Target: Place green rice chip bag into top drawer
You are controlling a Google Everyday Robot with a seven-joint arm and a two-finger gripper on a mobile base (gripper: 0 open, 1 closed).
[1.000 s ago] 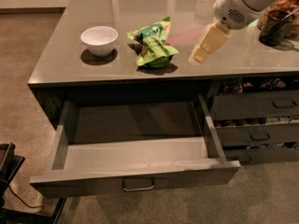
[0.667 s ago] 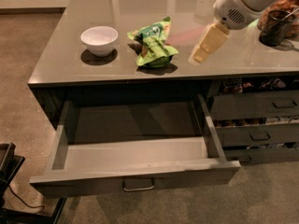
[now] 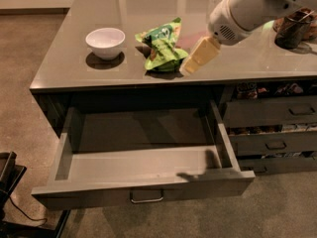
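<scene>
Next, I grip the crumpled middle [image 3: 166, 47] of the green rice chip bag, between its two wider ends.
The green rice chip bag [image 3: 161, 46] lies crumpled on the grey countertop [image 3: 74, 68], near its front edge. The top drawer [image 3: 143, 192] stands pulled wide open below it, with nothing inside and a small metal handle [image 3: 146, 198] at the centre of its front. My gripper [image 3: 190, 66], cream-coloured on a white arm, reaches in from the upper right. Its tip sits just right of the bag, low over the countertop, at or very near the bag's edge. It holds nothing.
A white bowl [image 3: 105, 41] stands left of the bag. A dark container [image 3: 292, 29] sits at the counter's right end. Narrower stacked grey drawers [image 3: 277, 113] are to the right of the open drawer. A black object [image 3: 7, 175] is on the floor at the lower left.
My gripper has moved left and down towards the bag; its tip is now right beside the bag's right edge. The bag, bowl and drawer have not moved.
</scene>
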